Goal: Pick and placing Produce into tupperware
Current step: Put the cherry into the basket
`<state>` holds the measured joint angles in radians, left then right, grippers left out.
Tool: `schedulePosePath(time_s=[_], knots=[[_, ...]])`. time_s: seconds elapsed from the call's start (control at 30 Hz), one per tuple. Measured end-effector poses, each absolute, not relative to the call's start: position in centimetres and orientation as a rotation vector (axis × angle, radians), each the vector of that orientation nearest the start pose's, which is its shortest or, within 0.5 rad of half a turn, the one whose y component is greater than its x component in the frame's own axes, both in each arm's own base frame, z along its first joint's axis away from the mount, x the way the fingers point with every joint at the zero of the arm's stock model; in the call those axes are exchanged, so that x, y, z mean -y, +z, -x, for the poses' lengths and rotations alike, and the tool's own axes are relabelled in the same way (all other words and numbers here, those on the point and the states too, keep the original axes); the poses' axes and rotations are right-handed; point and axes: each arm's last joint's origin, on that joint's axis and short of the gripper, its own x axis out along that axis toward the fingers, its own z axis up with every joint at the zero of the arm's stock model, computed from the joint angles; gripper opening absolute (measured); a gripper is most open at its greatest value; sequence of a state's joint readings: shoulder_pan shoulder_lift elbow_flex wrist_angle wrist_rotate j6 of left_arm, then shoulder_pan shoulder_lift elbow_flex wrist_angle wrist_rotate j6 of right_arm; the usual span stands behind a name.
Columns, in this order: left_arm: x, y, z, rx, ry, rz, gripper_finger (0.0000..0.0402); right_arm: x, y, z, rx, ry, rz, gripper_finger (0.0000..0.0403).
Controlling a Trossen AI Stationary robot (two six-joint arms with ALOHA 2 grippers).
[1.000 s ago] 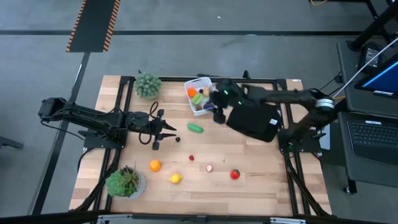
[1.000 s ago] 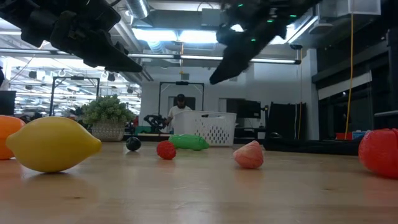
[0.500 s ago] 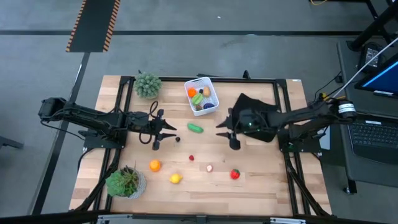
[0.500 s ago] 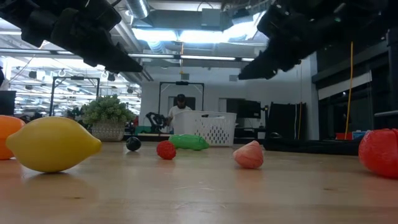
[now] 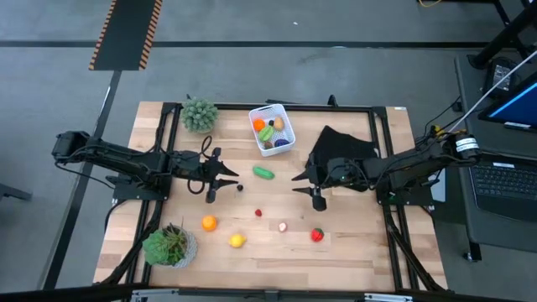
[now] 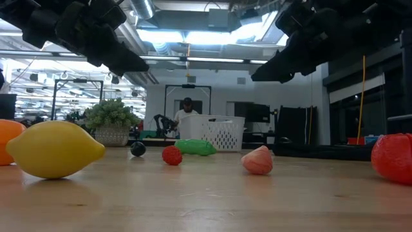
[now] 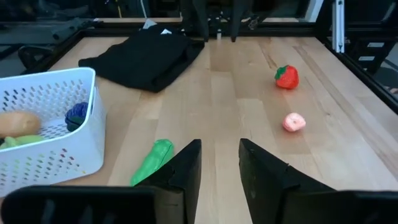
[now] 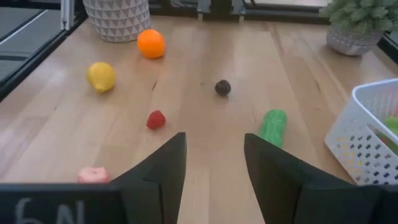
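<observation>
Next, I close my left gripper on the green stem [image 5: 240,187] of the dark ball, which lies between the green piece and the orange.
The white tupperware [image 5: 272,130] stands at the table's far middle with several pieces of produce inside. Loose produce lies on the wood: a green piece [image 5: 264,173], a dark ball [image 5: 240,188], a small red berry [image 5: 258,213], a pink piece [image 5: 282,226], a red strawberry [image 5: 317,236], an orange [image 5: 208,223] and a lemon [image 5: 237,241]. My left gripper [image 5: 228,174] hovers open, left of the green piece [image 7: 152,163]. My right gripper [image 5: 297,181] hovers open to the right of that piece [image 8: 272,126]. Both point toward the table's middle with nothing between their fingers.
A black folded cloth [image 5: 344,149] lies under my right arm. Potted plants stand at the far left [image 5: 200,113] and near left [image 5: 170,245]. Black rails [image 5: 369,109] frame the table. A person [image 6: 187,109] shows far behind the table.
My right gripper has swung away from the tupperware toward the table's near edge and sunk lower. It now hovers to the right of the green piece, pointing toward the table's left. Nothing on the table has moved.
</observation>
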<state>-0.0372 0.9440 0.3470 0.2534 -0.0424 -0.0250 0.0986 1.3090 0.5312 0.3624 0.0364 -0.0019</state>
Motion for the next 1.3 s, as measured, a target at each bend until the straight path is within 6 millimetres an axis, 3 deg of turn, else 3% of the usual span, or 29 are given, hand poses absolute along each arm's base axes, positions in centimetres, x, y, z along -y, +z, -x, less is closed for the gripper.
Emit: schedulePosePath(time_s=[0.23,0.5,0.7,0.9,1.3], knots=[[2.5,19.7,-19.1,-0.34,-0.073,0.02,0.0085,-2.6,19.1,-25.6,-0.405,0.038,0.041,0.0165],[4.6,19.8,-18.6,-0.364,0.036,0.085,0.0071,-2.6,19.1,-25.6,-0.405,0.037,0.044,0.0165],[6.2,21.2,-18.9,-0.468,0.118,0.132,0.0062,-2.6,19.1,-25.6,-0.406,0.037,0.042,0.0165],[8.4,21.3,-20.3,-0.568,0.183,0.161,0.0063,-2.6,19.1,-25.6,-0.408,0.037,0.042,0.0165],[10.4,18.2,-23.7,-0.769,0.374,0.238,0.009,-2.6,19.0,-25.5,-0.422,0.038,0.042,0.0165]])
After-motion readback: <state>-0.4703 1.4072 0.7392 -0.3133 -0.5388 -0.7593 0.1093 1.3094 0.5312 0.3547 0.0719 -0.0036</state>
